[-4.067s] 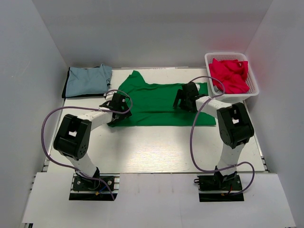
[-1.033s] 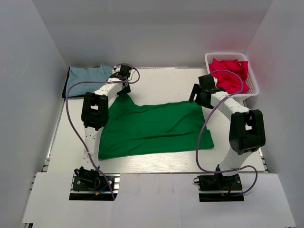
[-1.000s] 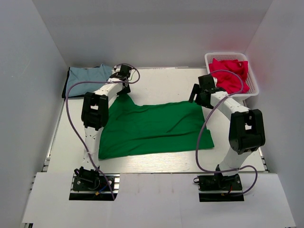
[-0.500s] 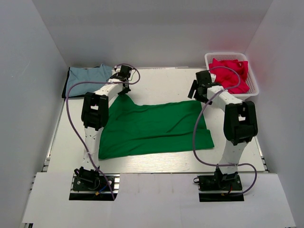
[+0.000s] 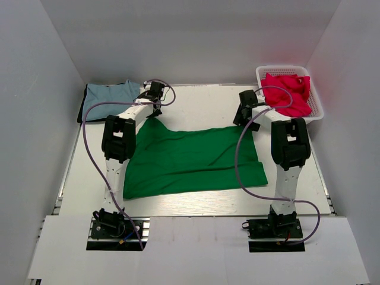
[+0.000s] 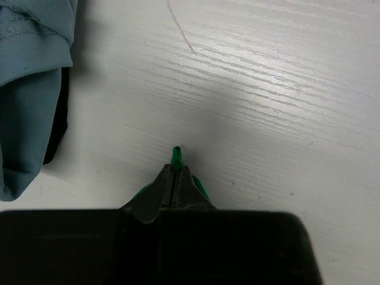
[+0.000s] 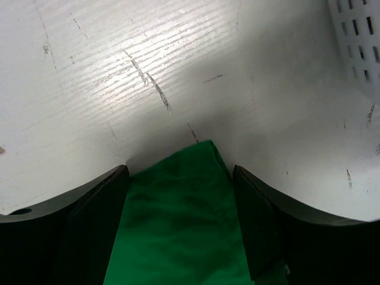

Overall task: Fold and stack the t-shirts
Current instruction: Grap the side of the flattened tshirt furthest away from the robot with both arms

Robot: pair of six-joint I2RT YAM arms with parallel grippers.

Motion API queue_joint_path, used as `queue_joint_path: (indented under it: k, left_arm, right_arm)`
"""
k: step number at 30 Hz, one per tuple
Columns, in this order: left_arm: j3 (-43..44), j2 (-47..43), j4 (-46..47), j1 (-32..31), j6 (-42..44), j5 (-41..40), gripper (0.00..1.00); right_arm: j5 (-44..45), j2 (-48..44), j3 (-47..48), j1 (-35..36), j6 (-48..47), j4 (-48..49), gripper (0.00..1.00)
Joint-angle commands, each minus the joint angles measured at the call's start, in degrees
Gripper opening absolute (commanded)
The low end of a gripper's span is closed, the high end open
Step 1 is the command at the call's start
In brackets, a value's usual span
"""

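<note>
Next, my left gripper sets the green t-shirt's corner down at its near edge on the blue-grey t-shirt's side (image 5: 142, 189).
A green t-shirt (image 5: 190, 160) lies spread across the middle of the table. My left gripper (image 5: 155, 111) is at its far left corner. In the left wrist view, the left gripper (image 6: 176, 169) is shut on a small pinch of the green t-shirt (image 6: 177, 154). My right gripper (image 5: 249, 122) is at the far right corner. In the right wrist view, the right gripper (image 7: 181, 172) is open. That corner of the green t-shirt (image 7: 184, 219) lies between its fingers (image 7: 95, 205). A folded blue-grey t-shirt (image 5: 110, 100) lies at the far left.
A white basket (image 5: 314, 110) holding red t-shirts (image 5: 288, 95) stands at the far right, and its slotted wall (image 7: 356, 47) shows in the right wrist view. The blue-grey t-shirt (image 6: 27, 89) lies just left of my left gripper. White walls close in the table.
My left gripper has shut on the green t-shirt's far left corner. My right gripper has moved a little left and farther back over the far right corner, its jaws slightly narrower.
</note>
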Motion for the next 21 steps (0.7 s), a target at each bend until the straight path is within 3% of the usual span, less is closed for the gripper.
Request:
queue_joint_path:
  k: [1, 5, 7, 8, 14, 21]
  left_arm:
    - [1.9, -3.6, 2.0, -0.4, 1.7, -2.6, 0.0]
    - [1.9, -3.6, 4.0, -0.4, 3.2, -3.8, 0.0]
    - [1.9, -3.6, 4.7, -0.4, 3.9, -4.4, 0.0]
    - [1.9, -3.6, 4.7, -0.4, 4.6, -4.5, 0.0]
    - [2.4, -3.6, 6.8, -0.9, 8.5, -5.1, 0.0]
    - [-1.2, -9.3, 6.8, -1.4, 9.2, -6.8, 0.0]
  right_arm:
    - [1.8, 1.5, 2.4, -0.1, 1.0, 1.0, 0.76]
    - [2.4, 2.5, 2.7, -0.1, 0.8, 1.7, 0.61]
    - [2.1, 3.1, 3.5, -0.1, 0.6, 1.4, 0.46]
    - [2.4, 3.1, 3.5, -0.1, 0.8, 0.9, 0.32]
    - [3.9, 1.8, 3.1, 0.1, -0.9, 1.2, 0.0]
    - [2.9, -5.7, -1.6, 0.5, -4.9, 7.3, 0.0]
